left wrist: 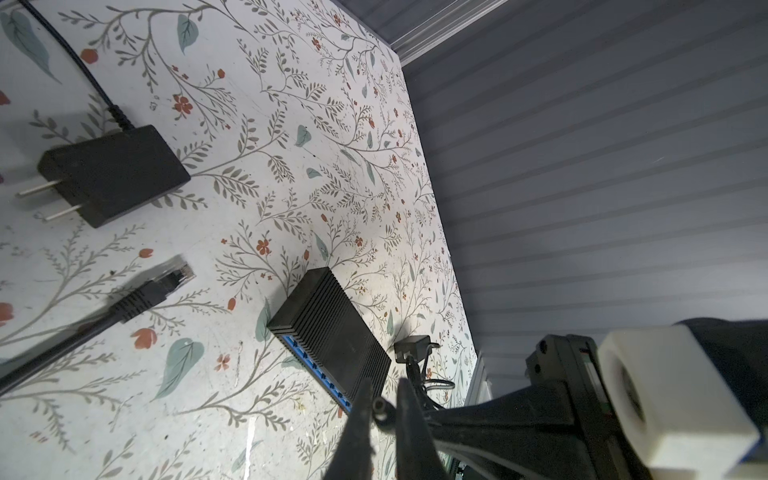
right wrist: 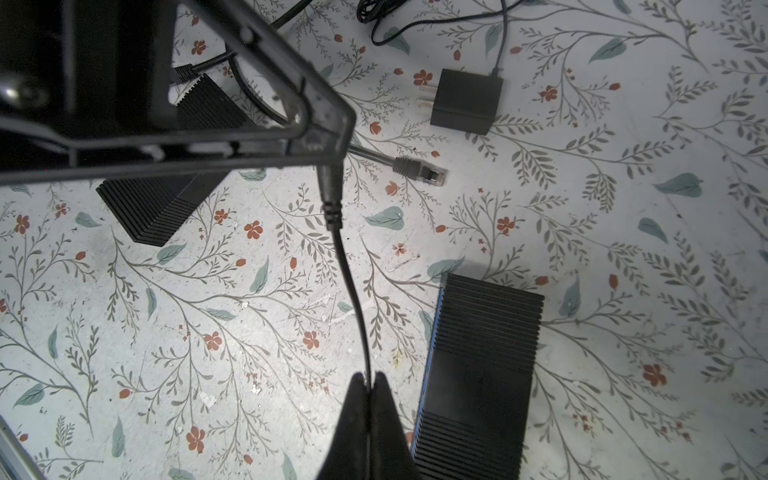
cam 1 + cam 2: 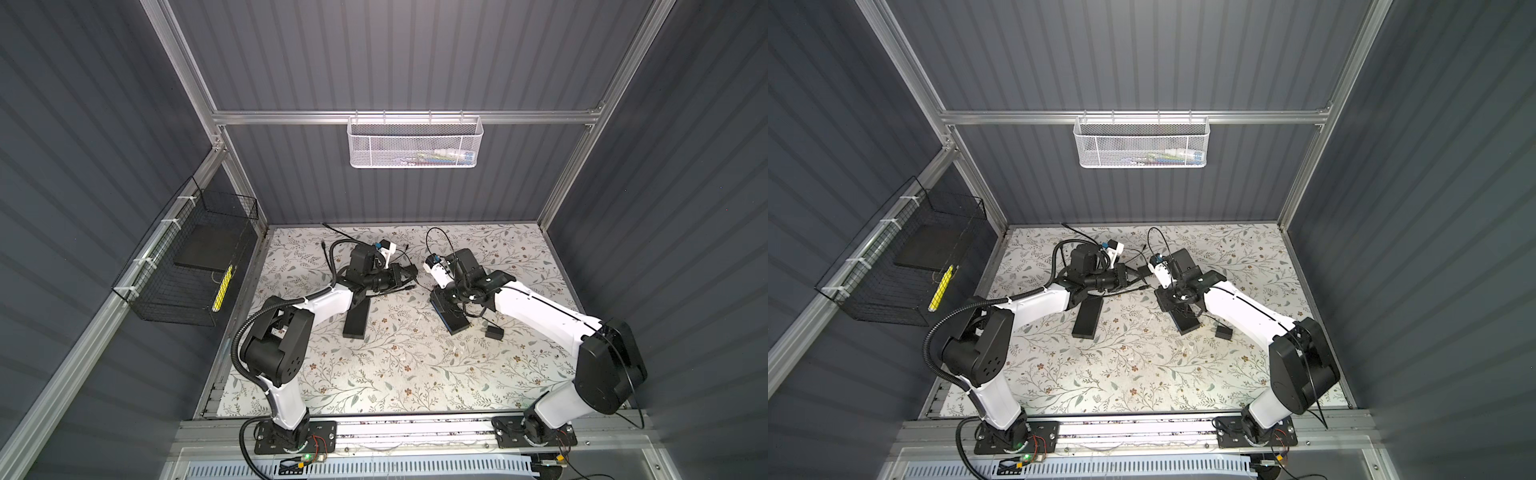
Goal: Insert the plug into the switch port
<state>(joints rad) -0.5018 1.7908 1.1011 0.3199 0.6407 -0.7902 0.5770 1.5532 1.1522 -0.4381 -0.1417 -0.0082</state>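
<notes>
The right gripper holds the cable well below the plug, so it should open and take the plug's body [image 2: 330,188] from the left gripper before inserting it.
My left gripper [image 1: 384,390] is shut on the plug [image 1: 381,405], a small black barrel plug whose round tip shows between the fingers. In the right wrist view the plug [image 2: 330,187] hangs from the left gripper's fingers [image 2: 332,137], and its black cable [image 2: 353,291] runs down into my right gripper [image 2: 368,380], which is shut on it. The switch [image 2: 482,365], black and ribbed with a blue port face [image 1: 316,365], lies flat on the table beside the right gripper. In both top views the grippers [image 3: 409,274] [image 3: 1163,299] meet mid-table, above the floral table.
A second black switch [image 2: 166,199] lies under the left arm. A black power adapter [image 2: 465,102] and a loose network cable plug [image 2: 419,170] lie beyond the left gripper. Another adapter [image 3: 494,332] sits by the switch. Wire baskets [image 3: 195,266] [image 3: 415,141] hang on the walls.
</notes>
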